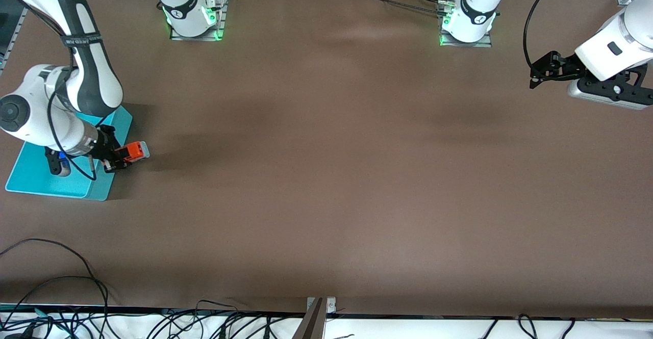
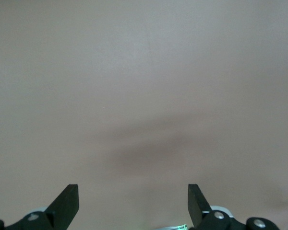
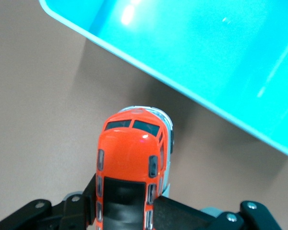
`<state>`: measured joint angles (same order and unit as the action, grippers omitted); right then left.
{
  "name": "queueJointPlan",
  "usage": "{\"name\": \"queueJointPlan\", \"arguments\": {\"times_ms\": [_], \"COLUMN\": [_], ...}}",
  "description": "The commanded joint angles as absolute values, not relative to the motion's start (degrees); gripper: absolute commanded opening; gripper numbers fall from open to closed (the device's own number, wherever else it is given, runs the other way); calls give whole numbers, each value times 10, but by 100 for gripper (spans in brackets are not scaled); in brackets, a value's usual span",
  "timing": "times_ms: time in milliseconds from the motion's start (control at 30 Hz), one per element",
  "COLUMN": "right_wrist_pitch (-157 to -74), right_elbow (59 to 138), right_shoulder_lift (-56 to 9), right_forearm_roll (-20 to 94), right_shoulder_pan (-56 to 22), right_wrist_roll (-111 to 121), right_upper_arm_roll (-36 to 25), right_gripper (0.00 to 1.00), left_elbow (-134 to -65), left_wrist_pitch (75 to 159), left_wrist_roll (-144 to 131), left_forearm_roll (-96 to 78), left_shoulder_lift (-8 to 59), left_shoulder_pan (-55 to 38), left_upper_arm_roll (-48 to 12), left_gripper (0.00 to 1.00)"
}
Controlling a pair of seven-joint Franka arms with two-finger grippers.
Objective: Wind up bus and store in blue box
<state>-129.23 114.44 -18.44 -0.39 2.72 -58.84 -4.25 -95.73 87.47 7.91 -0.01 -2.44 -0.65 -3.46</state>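
The bus, now just outside the blue box, will go down on the blue box's bottom (image 1: pixel 76 141), around the middle of the box, where I need to set it with my right gripper.
The small orange-red bus (image 1: pixel 134 151) (image 3: pixel 132 163) with a dark roof window sits clamped at its sides in my right gripper (image 1: pixel 122 158) (image 3: pixel 127 208), which is shut on it. The bus is just outside the blue box (image 1: pixel 35 181) (image 3: pixel 206 52), beside the box's wall toward the middle of the table. Its wheels are lifted clear of the table. The right arm covers much of the box. My left gripper (image 1: pixel 535 76) (image 2: pixel 133 203) waits open over bare table at the left arm's end, with nothing between its fingers.
The brown table (image 1: pixel 326 176) stretches bare between the two arms. Both arm bases (image 1: pixel 191 10) stand along the edge farthest from the front camera. Loose cables (image 1: pixel 61 288) lie by the nearest edge at the right arm's end.
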Motion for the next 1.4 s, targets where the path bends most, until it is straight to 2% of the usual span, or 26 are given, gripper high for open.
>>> {"name": "queueJointPlan", "arguments": {"times_ms": [0, 200, 334, 601, 901, 1368], "right_wrist_pitch": [-1227, -1153, -1145, -1153, -1190, -1258], "right_elbow": [1132, 1100, 1093, 1093, 1093, 1096], "right_shoulder_lift": [-147, -134, -134, -141, -196, -250], "right_forearm_roll": [-24, -34, -52, -76, -112, -111], "right_shoulder_pan": [29, 29, 31, 68, 101, 110], "right_wrist_roll": [-548, -432, -349, -187, -77, -54], "right_upper_arm_roll": [-45, -85, -117, -136, -136, -135], "right_gripper": [0, 0, 0, 0, 0, 0], "left_elbow": [-939, -939, -939, -939, -939, -939], "left_wrist_pitch": [860, 860, 860, 860, 860, 860], "left_wrist_roll": [78, 78, 78, 78, 78, 78], "left_forearm_roll": [-14, -14, -14, -14, -14, -14], "left_shoulder_lift": [-17, -17, -18, -18, -17, -17], "left_shoulder_pan": [-5, -5, -5, -4, -4, -2], "left_upper_arm_roll": [-33, -33, -33, -33, -33, -33], "left_gripper": [100, 100, 100, 100, 100, 100]}}
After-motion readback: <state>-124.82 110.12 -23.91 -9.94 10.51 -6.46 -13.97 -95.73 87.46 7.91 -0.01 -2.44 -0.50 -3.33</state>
